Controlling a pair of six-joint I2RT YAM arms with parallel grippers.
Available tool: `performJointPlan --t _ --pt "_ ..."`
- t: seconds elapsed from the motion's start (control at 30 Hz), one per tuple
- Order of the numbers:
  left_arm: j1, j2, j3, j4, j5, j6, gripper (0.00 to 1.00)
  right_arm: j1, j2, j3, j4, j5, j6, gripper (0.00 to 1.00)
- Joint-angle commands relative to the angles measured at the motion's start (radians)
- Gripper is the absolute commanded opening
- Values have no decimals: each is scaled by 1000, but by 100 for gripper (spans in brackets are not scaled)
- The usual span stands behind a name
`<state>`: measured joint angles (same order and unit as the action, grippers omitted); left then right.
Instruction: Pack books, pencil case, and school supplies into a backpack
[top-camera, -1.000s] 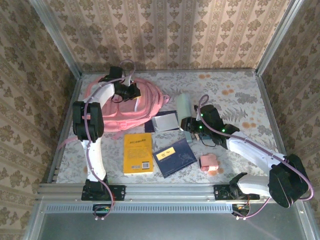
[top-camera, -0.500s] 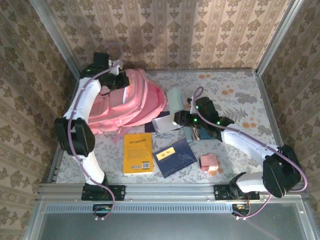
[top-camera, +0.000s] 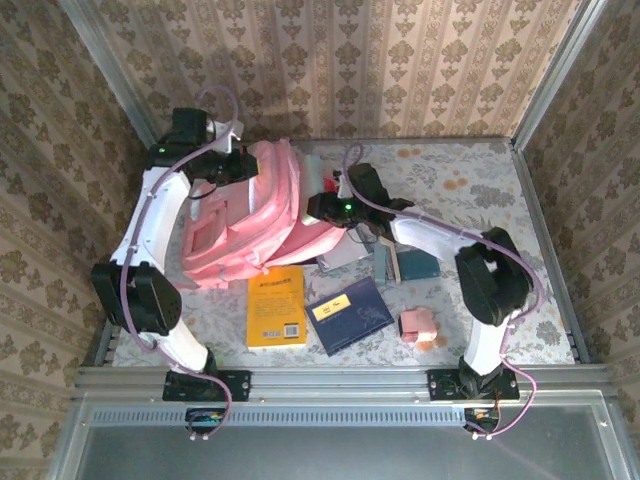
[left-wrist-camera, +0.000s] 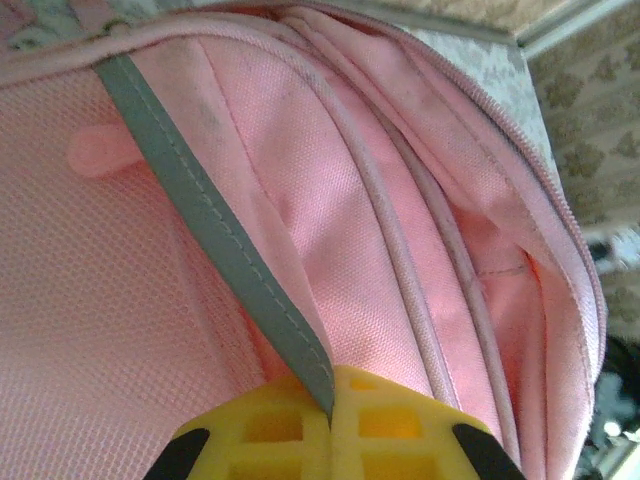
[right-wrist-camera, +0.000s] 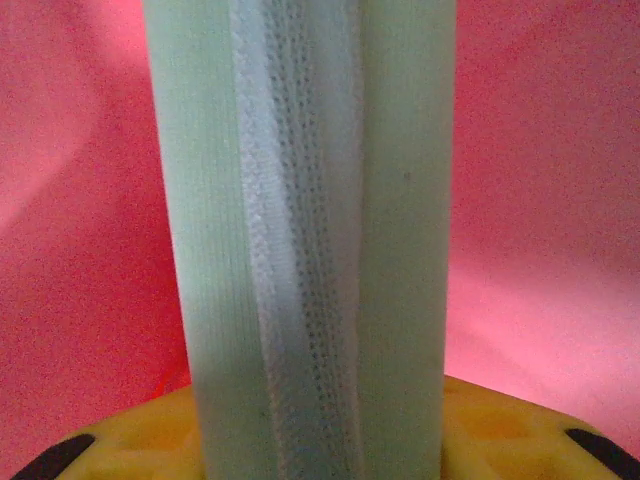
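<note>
I have the backpack's grey strip in my left gripper, well back from the backpack's opening, so next I take the opening's zippered edge (left-wrist-camera: 543, 165) and pull that back for the pencil case.
The pink backpack (top-camera: 250, 225) stands tilted at the back left, its top pulled up. My left gripper (top-camera: 228, 160) is shut on a grey strip (left-wrist-camera: 200, 200) of the backpack (left-wrist-camera: 400, 180) near its open rim. My right gripper (top-camera: 318, 203) is at the backpack's mouth, shut on the mint-green pencil case (right-wrist-camera: 300, 240), which runs forward from the jaws with pink fabric (right-wrist-camera: 540, 200) on both sides. The yellow book (top-camera: 276, 305) and the navy book (top-camera: 348, 313) lie flat near the front. A pink blocky piece (top-camera: 417, 324), a teal square (top-camera: 415, 265) and a slim grey-teal bar (top-camera: 383, 265) lie to the right.
A silvery flat pad (top-camera: 345, 250) lies half under the right arm beside the backpack. Metal frame rails and patterned walls close in the table (top-camera: 470, 180) on the left, back and right. The right arm stretches across the middle of the table.
My left gripper has lifted the backpack's top up and back, opening it. The right arm has swung left, carrying the pencil case from the table's middle into the backpack's mouth.
</note>
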<state>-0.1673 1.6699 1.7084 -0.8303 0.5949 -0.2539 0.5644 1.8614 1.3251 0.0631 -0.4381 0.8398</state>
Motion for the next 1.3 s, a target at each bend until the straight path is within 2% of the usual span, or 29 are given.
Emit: performJointPlan --t 0.0,0.03,0.07,0.2,0.47,0.63,0.8,1.07,1.17,1.27 --pt "-45 24 68 -45 54 67 0 23 67 104 106 -117 57 41" --pt "-58 32 78 -69 10 71 9 29 85 114 132 -131 77 39" --pt "-74 38 90 -94 -24 74 25 34 93 118 164 -144 98 37" --pt "-136 14 113 -144 -173 82 50 74 76 101 234 -143 118 37" --pt "-274 -29 224 -233 -413 33 70 117 12 44 276 -92 119 36" --pt "-346 44 317 -352 -583 -40 71 131 4 40 275 -84 116 36" --pt "-405 73 362 -385 -681 -58 70 137 0 41 271 -79 116 36" --pt "-409 100 332 -377 -717 -110 56 142 -14 36 270 -68 113 36" --pt "-407 102 304 -343 -686 -117 52 145 -12 37 271 -69 111 36" --pt "-406 115 305 -324 -662 -122 53 149 -8 39 270 -70 111 36"
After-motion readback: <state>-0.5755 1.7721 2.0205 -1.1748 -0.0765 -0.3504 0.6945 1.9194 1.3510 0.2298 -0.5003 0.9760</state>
